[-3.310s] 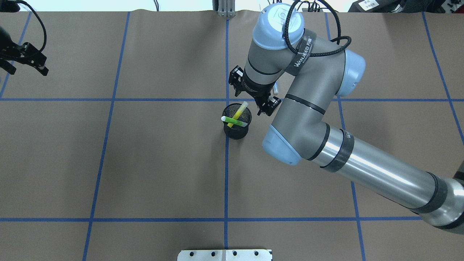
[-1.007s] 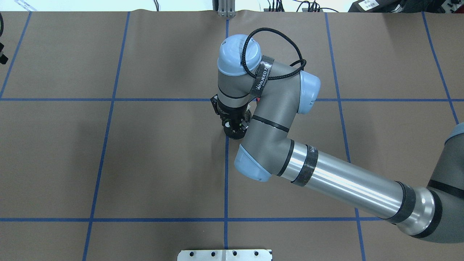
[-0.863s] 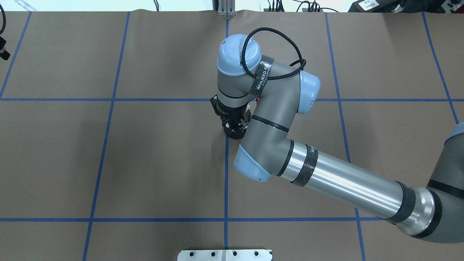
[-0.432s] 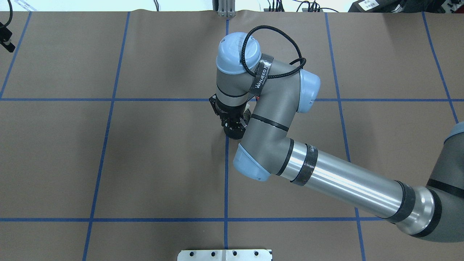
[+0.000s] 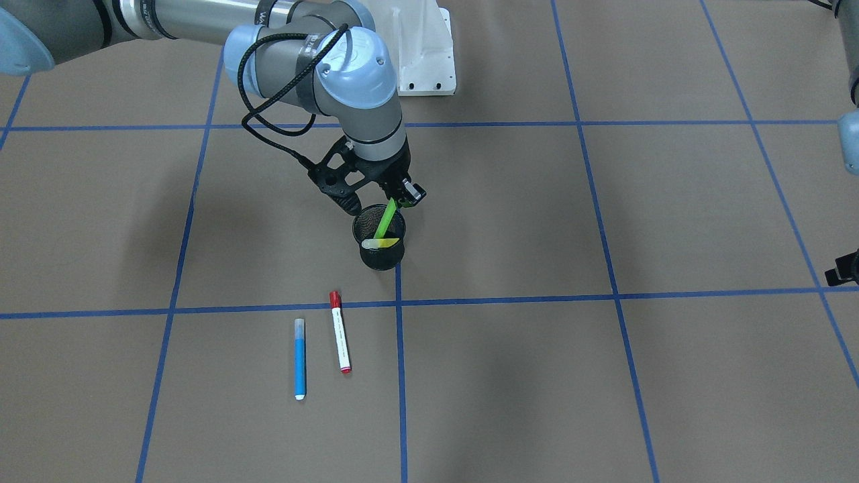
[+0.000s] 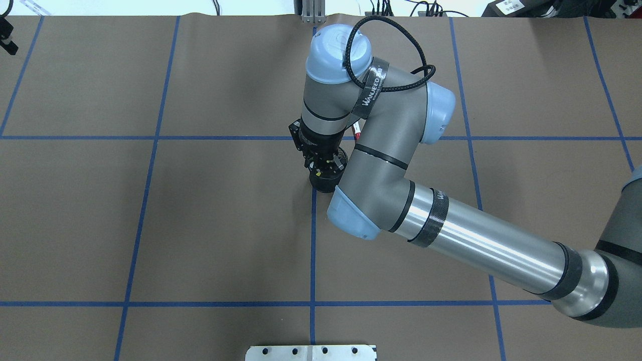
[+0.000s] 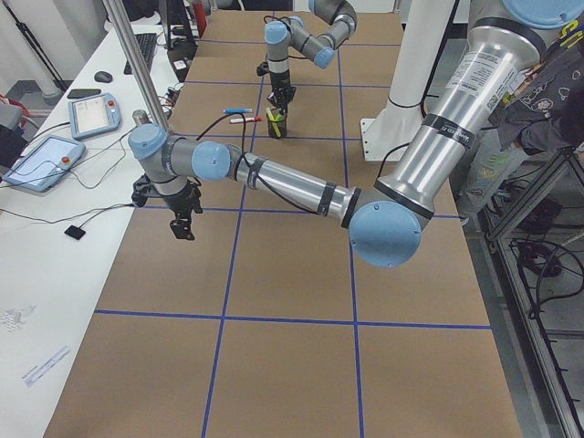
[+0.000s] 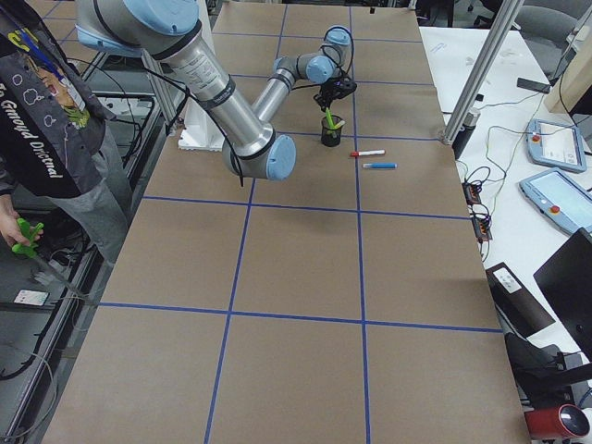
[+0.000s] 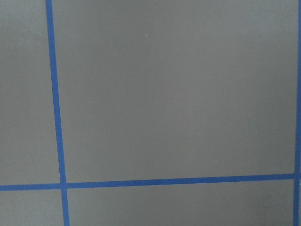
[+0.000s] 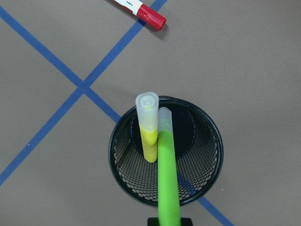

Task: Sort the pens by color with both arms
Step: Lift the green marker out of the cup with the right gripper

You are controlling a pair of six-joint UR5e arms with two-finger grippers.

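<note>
Next, my right gripper lets go of the lime green pen between the white pen and the blue tape line (image 5: 368, 353) beside it.
My right gripper (image 5: 394, 203) hangs over the black mesh cup (image 5: 380, 256) and is shut on the top of the lime green pen (image 5: 385, 223), which slants down into the cup. In the right wrist view the green pen (image 10: 167, 179) runs up from the jaws, next to the yellow pen (image 10: 148, 132) leaning inside the cup (image 10: 123, 165). The blue pen (image 5: 300, 359) and the white pen with the red cap (image 5: 340, 332) lie side by side on the table past the cup. My left gripper (image 5: 847, 272) is far off at the table's left end; it is open.
Blue tape lines grid the brown table. The white pedestal base (image 5: 419, 47) stands at the robot's edge. The right arm's gripper covers the cup from overhead. A person (image 8: 46, 139) stands beside the table. The left wrist view shows only bare table.
The right gripper moved from beside the cup to over it, went down, took the green pen, and has now risen a little. The left gripper drew back toward the far left.
</note>
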